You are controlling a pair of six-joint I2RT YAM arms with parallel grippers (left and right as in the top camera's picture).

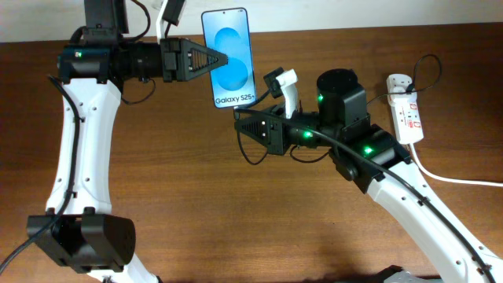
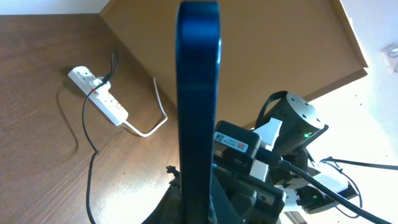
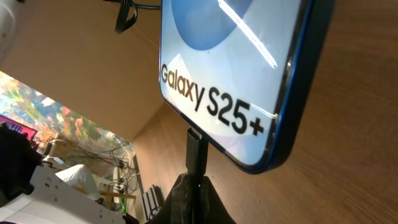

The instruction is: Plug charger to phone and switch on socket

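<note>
My left gripper is to let go of the phone so it lies flat on the wooden table (image 1: 244,134) with the black cable plugged into its bottom end. The phone is still held above the table, so it's too early to let go.
My left gripper (image 1: 222,59) is shut on the phone (image 1: 233,47), holding it above the table with its blue "Galaxy S25+" screen up. In the left wrist view the phone (image 2: 199,87) shows edge-on between the jaws (image 2: 199,202). My right gripper (image 1: 240,124) is shut on the charger's black plug (image 3: 196,149), jaws (image 3: 198,190) just below the phone (image 3: 230,68). The plug tip meets the phone's bottom edge; whether it is seated I cannot tell. The white socket strip (image 1: 407,118) lies at the right, but at the left in the left wrist view (image 2: 102,96), with the white adapter (image 1: 401,83) in it.
The black cable (image 2: 87,146) runs from the adapter across the table toward my right arm. The strip's thick white cord (image 1: 460,179) trails off to the right edge. The right arm's body (image 2: 289,134) sits to the right and in front of the phone.
</note>
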